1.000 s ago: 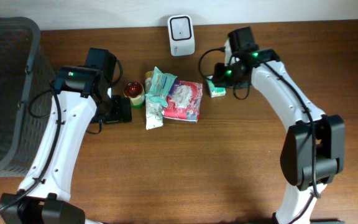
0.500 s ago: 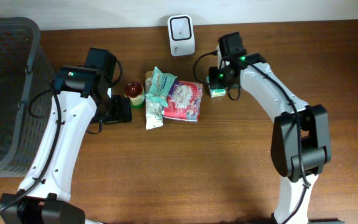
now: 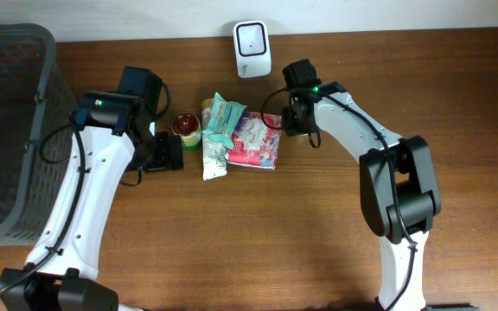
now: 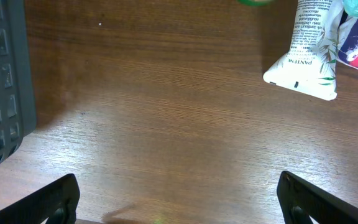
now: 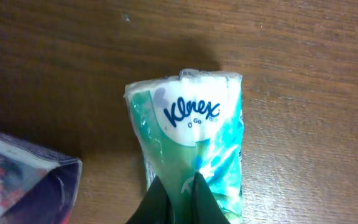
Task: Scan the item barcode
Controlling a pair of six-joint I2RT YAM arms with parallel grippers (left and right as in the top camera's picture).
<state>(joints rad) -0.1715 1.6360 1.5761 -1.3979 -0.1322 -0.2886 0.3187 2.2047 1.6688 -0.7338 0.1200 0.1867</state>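
Observation:
The Kleenex pack's front wrapper is pinched from straight above by my right gripper, so I need to open it, come in at a tilt and take its side edge (image 5: 239, 152) before lifting to scan.
A green and white Kleenex tissue pack (image 5: 188, 134) lies on the brown table, and my right gripper (image 5: 180, 185) is shut on it, its two dark fingers pinching the wrapper at the near end. From overhead, the right gripper (image 3: 295, 111) sits just right of the pile and hides the pack. The white barcode scanner (image 3: 253, 37) stands at the table's back edge, a little left of and behind that gripper. My left gripper (image 4: 179, 202) is open over bare wood with nothing between its fingers, and overhead shows the left gripper (image 3: 164, 154) left of the pile.
The pile holds a red-lidded jar (image 3: 187, 128), a teal packet (image 3: 225, 112), a white Pantene sachet (image 3: 215, 159) and a red and white packet (image 3: 256, 140). A dark mesh basket (image 3: 7, 130) fills the left side. The sachet (image 4: 306, 56) shows at the left wrist view's top right.
My right arm has moved down beside the pile, and its jaws have closed on the tissue pack. The left arm has not moved.

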